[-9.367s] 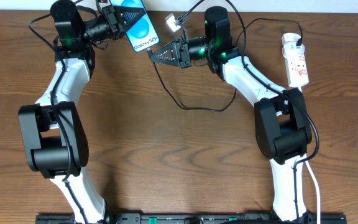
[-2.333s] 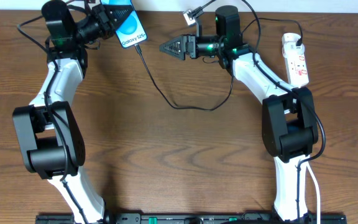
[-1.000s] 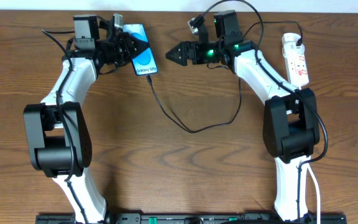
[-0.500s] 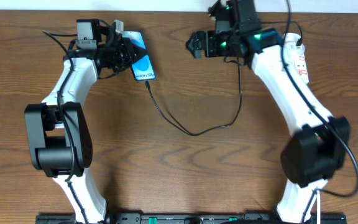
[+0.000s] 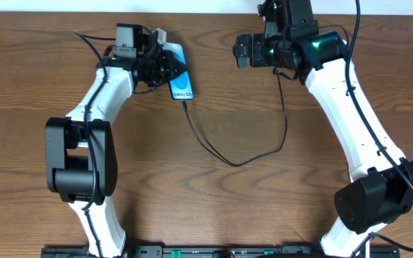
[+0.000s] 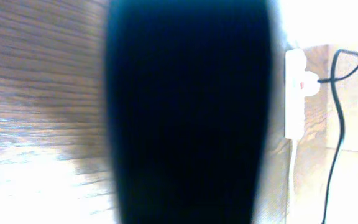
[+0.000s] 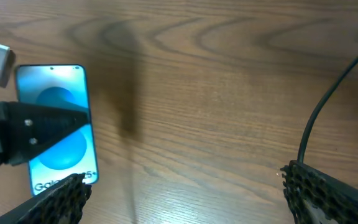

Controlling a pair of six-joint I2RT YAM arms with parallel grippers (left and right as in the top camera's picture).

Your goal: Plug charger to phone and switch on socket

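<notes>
The phone, now tilted at the back of the table, will be let go by my left gripper, flat on the wooden table (image 5: pixel 180 93) just behind the charger cable's loop.
The phone (image 5: pixel 182 86) has a blue screen and hangs tilted at the back left of the table, with my left gripper (image 5: pixel 171 70) shut on its sides. In the right wrist view the phone (image 7: pixel 58 99) has a dark left finger lying across its screen. The black charger cable (image 5: pixel 235 162) leaves the phone's lower end, loops over the table and rises behind my right arm. My right gripper (image 5: pixel 242 51) is open and empty, right of the phone and apart from it. The white socket (image 6: pixel 295 93) shows in the left wrist view with a white plug in it. Overhead, my right arm hides it.
A dark blur fills the middle of the left wrist view. The table's back edge (image 5: pixel 206 12) runs just behind both grippers. The charger cable (image 7: pixel 328 106) hangs close to my right gripper's right finger (image 7: pixel 328 193). Both white arms reach over the table's sides.
My left gripper has carried the phone to the right, cable trailing. My right arm has swung right and back, now covering the socket overhead; its gripper has opened.
</notes>
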